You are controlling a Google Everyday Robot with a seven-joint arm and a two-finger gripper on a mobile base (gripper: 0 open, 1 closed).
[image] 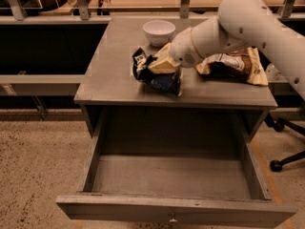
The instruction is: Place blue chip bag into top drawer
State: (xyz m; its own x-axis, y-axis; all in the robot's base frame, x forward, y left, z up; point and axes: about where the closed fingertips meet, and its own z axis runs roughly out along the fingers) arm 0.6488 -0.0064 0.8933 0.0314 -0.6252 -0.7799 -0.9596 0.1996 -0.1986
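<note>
The blue chip bag, still hanging at the table surface, will be released in the middle of the open top drawer [178, 163], just behind the keyhole.
The blue chip bag [164, 82], crumpled dark navy foil with white and black patches, is at the front middle of the grey table [112, 66]. My gripper [161, 65] comes in from the right on a white arm. Its tan fingers are closed on the top of the bag, which hangs just at the table surface. The top drawer [143, 208] is pulled fully open below the table's front edge, and its wide shallow inside shows nothing in it. The drawer's keyhole [172, 219] shows at the bottom edge of the view.
A white bowl [158, 31] stands behind the gripper. A larger yellow-and-brown chip bag [238, 63] lies on the table's right side under my arm. A chair base [286, 162] stands on the floor at the right. Shelving and rails run behind the table.
</note>
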